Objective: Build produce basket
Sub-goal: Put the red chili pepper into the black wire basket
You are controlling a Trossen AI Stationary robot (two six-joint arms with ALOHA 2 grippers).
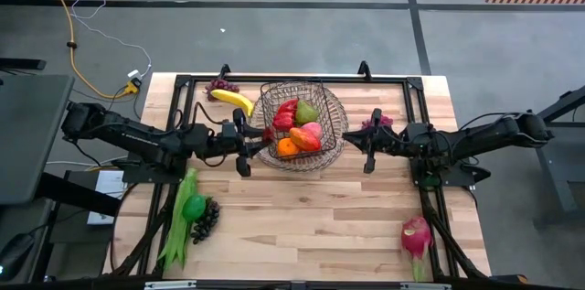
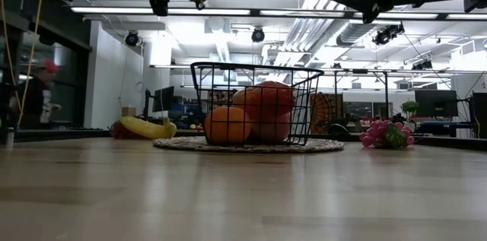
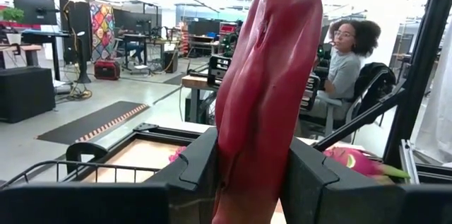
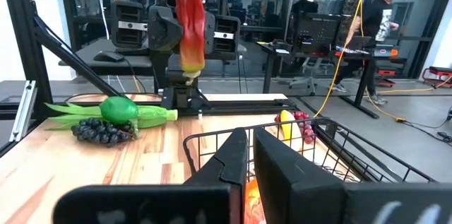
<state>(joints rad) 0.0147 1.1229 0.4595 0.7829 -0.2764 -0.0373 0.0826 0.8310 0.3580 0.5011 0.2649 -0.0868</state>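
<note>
Next, I let go of the red pepper with my left gripper inside the wire basket, on the red fruit (image 1: 287, 109) next to the green pear. The pepper now hovers just beside the basket.
The dark wire basket (image 1: 292, 84) stands on a round woven tray (image 1: 339, 112) at the table's middle far side. It holds produce: an orange (image 2: 227, 125), a green pear (image 1: 306, 112) and red and pink fruits. My left gripper (image 1: 245, 139) hovers just left of the basket, shut on a long red pepper (image 4: 187, 19). My right gripper (image 1: 368, 140) hovers just right of the basket, shut and holding nothing; its fingers (image 4: 233, 157) point over the basket rim. My left gripper pinches the red pepper near its lower end (image 3: 247, 157) between its two fingers (image 3: 194, 164). The fingers lie level, coming from the table's left, across the pepper. The pepper stands upright, most of it above the fingers, its pale tip (image 4: 189, 72) hanging below, clear of the table.
A banana (image 1: 233, 100) and purple grapes (image 1: 219, 86) lie far left. An ear of corn in its husk, a green fruit (image 1: 193, 206) and dark grapes (image 1: 206, 220) lie near left. A dragon fruit (image 1: 416, 235) lies near right, pink grapes (image 2: 384, 134) right of the tray. People show beyond the table.
</note>
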